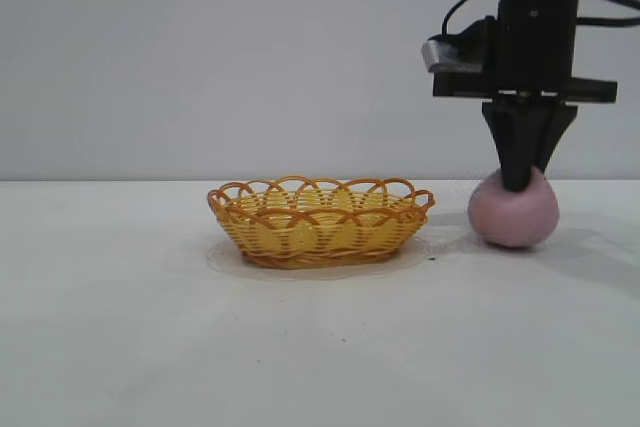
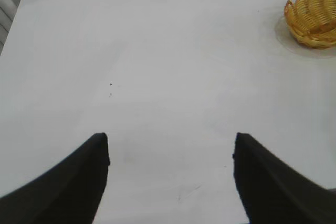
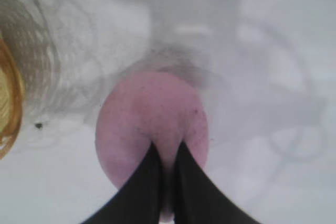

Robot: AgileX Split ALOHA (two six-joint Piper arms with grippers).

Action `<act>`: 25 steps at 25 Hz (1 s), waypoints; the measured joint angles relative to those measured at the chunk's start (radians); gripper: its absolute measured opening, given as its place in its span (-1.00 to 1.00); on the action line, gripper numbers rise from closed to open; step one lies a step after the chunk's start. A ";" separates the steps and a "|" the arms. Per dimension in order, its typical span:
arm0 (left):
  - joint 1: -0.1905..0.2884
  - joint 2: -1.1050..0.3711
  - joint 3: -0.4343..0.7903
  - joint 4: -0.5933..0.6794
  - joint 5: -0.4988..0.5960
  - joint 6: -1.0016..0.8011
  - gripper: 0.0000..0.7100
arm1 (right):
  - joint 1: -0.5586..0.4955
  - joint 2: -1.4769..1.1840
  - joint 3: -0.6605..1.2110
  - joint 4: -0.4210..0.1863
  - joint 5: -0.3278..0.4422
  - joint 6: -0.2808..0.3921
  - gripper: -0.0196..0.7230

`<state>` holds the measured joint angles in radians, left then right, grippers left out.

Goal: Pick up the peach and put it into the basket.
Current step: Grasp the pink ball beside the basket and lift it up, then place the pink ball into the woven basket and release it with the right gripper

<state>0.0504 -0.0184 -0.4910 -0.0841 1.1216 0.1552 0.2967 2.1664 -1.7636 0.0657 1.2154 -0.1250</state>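
The robot's right gripper needs to set the peach down in the middle of the empty wicker basket (image 1: 333,207). The peach still rests on the white table.
The pink-mauve peach (image 1: 513,215) rests on the white table, to the right of the basket (image 1: 318,232) and apart from it. My right gripper (image 1: 517,183) comes straight down onto the peach's top. In the right wrist view its two black fingers (image 3: 147,182) stand close together, pinching a narrow strip of the peach (image 3: 142,114) between them; the right gripper (image 3: 167,149) is shut on it. The yellow and orange wicker basket stands empty at the table's middle. My left gripper (image 2: 170,145) is open and empty over bare table, out of the exterior view.
The basket shows far off in the left wrist view (image 2: 313,17), and its rim shows at one edge of the right wrist view (image 3: 8,103). The white table (image 1: 150,327) has a few small dark specks. A plain grey wall stands behind.
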 joint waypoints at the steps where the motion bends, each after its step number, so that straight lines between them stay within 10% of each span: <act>1: 0.000 0.000 0.000 0.000 0.000 0.000 0.25 | 0.002 -0.002 -0.035 -0.002 0.002 0.000 -0.95; 25: 0.000 0.000 0.000 0.000 0.000 0.000 0.25 | 0.295 0.057 -0.159 0.077 0.023 0.000 -0.95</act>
<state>0.0504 -0.0184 -0.4910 -0.0841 1.1216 0.1552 0.5916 2.2236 -1.9229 0.1432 1.2383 -0.1250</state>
